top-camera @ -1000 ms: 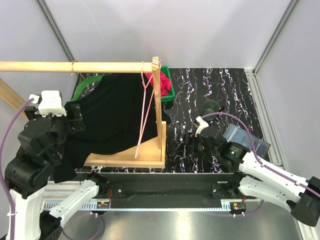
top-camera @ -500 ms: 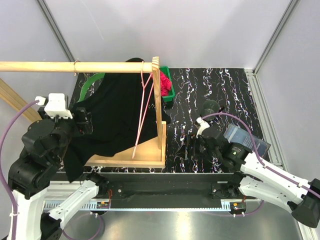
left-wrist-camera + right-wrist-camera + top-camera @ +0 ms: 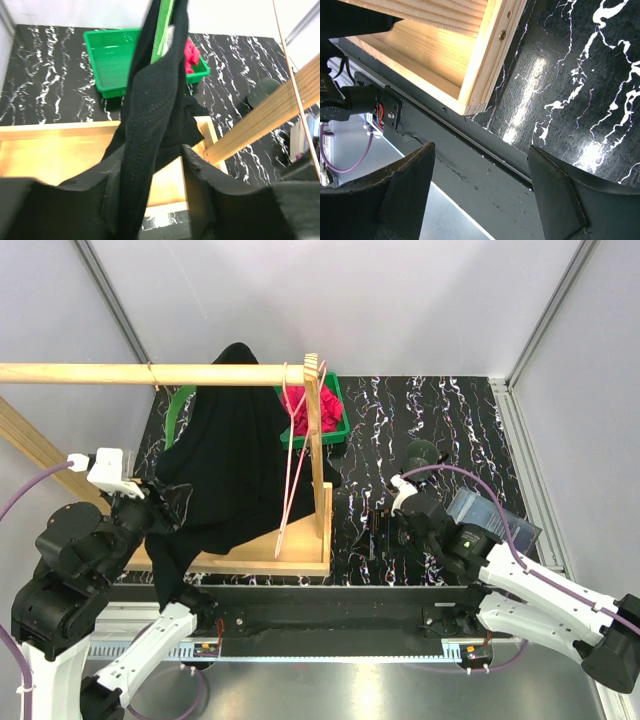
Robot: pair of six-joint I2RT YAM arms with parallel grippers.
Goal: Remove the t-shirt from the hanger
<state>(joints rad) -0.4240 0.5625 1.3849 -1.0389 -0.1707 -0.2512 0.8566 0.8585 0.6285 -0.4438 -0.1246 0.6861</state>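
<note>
I have only a black t-shirt fold below the green hanger in my left gripper, so next I open and grip the green hanger itself (image 3: 162, 32).
The black t-shirt (image 3: 230, 450) hangs on a green hanger (image 3: 176, 410) from the wooden rod (image 3: 80, 372), and its top is bunched up above the rod. My left gripper (image 3: 165, 502) is at the shirt's lower left edge. In the left wrist view a fold of the t-shirt (image 3: 150, 110) runs down between the jaws of the left gripper (image 3: 150, 165). The fold lies against the left finger, with a gap to the right finger (image 3: 200, 175). A strip of the green hanger (image 3: 162, 25) shows at the top. My right gripper (image 3: 385, 528) (image 3: 481, 147) stands open and empty over the table's near edge.
The wooden rack has a post (image 3: 318, 440) and a flat base (image 3: 290, 545). An empty pink hanger (image 3: 293, 450) hangs by the post. A green bin (image 3: 340, 425) with pink items (image 3: 303, 418) sits behind. A dark round object (image 3: 422, 453) and a blue-grey item (image 3: 490, 520) lie to the right.
My left jaws have narrowed around the shirt's fold, and the left arm has drawn back toward the near edge. The shirt has bunched up and risen over the rod. The right arm is still.
</note>
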